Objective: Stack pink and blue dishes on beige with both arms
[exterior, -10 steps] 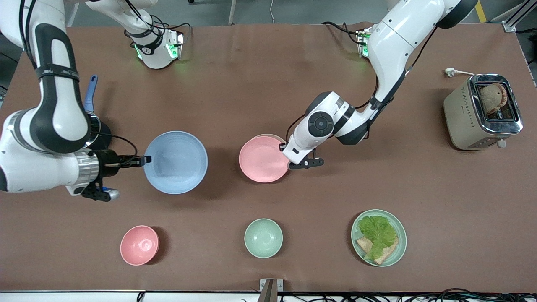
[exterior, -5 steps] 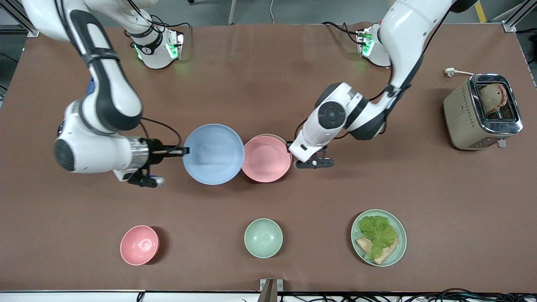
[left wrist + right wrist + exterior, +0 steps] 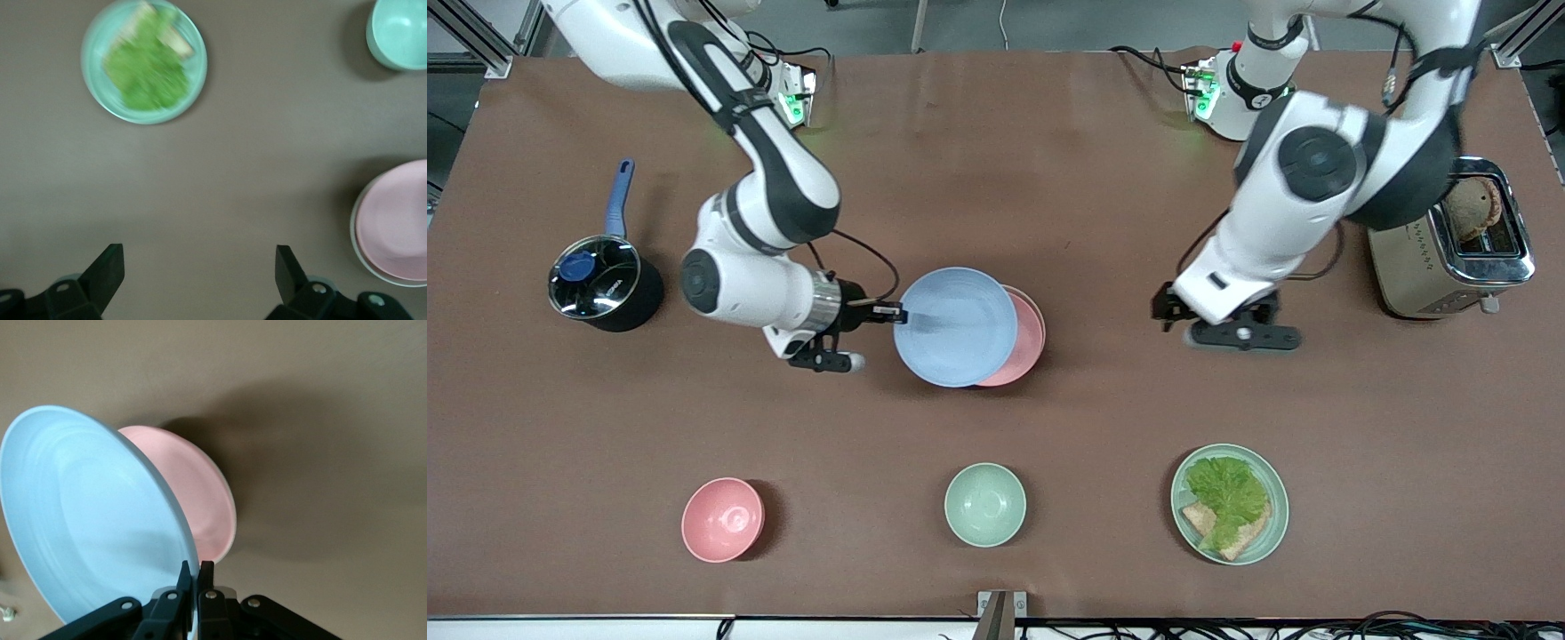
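My right gripper should set the light blue plate down on the middle of the pale pink plate (image 3: pixel 989 332) (image 3: pixel 162 503).
My right gripper (image 3: pixel 889 312) (image 3: pixel 197 577) is shut on the rim of the light blue plate (image 3: pixel 956 327) (image 3: pixel 87 520). It holds the plate tilted over the pale pink plate (image 3: pixel 1032 338) (image 3: pixel 193 493), covering most of it. The pink plate (image 3: pixel 397 220) lies on the beige plate (image 3: pixel 353 230), of which only a thin rim shows. My left gripper (image 3: pixel 1165 313) (image 3: pixel 199 267) is open with nothing between its fingers. It hangs over bare table between the stack and the toaster.
A toaster (image 3: pixel 1449 240) with bread stands at the left arm's end, a dark pot (image 3: pixel 596 284) at the right arm's end. Nearer the front camera are a pink bowl (image 3: pixel 722 519), a green bowl (image 3: pixel 984 504) and a green plate of lettuce and bread (image 3: pixel 1230 504).
My right arm carried the blue plate toward the left arm's end until it overlaps the pink plate. My left gripper drew away from the pink plate toward the toaster.
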### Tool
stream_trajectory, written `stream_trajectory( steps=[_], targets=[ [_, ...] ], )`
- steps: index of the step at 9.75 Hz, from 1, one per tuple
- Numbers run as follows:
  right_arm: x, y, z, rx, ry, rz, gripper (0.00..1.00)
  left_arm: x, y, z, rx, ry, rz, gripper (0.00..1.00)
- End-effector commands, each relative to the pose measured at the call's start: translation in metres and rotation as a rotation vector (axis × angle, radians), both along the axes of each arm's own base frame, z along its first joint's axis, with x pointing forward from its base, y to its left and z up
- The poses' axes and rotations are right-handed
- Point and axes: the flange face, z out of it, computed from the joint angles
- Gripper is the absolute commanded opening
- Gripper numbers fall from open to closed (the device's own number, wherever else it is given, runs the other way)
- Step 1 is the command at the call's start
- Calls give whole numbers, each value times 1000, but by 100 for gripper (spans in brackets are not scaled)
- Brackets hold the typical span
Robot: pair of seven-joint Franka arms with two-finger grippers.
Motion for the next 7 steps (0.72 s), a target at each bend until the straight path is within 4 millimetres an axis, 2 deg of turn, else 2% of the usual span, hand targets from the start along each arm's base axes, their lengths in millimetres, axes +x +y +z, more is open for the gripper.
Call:
stream_trajectory(
  steps=[1,3,4,5,6,7],
  targets=[
    [-20,20,-33,-18,-42,-29,2,-17,52,38,18,14,-66,100],
    [-36,28,-63,-34,-75,-44,2,-36,113,93,-61,3,-49,100],
    [-42,31,-67,-38,-79,-39,2,-48,129,109,-71,17,-27,100],
    [-45,30,-71,-42,-75,-37,2,-55,138,117,-67,38,-13,100],
    [-46,29,-73,-46,-75,-35,2,-59,149,136,-64,22,-8,100],
    [-50,28,-79,-52,-72,-36,2,-57,152,164,-35,1,-35,100]
  ],
)
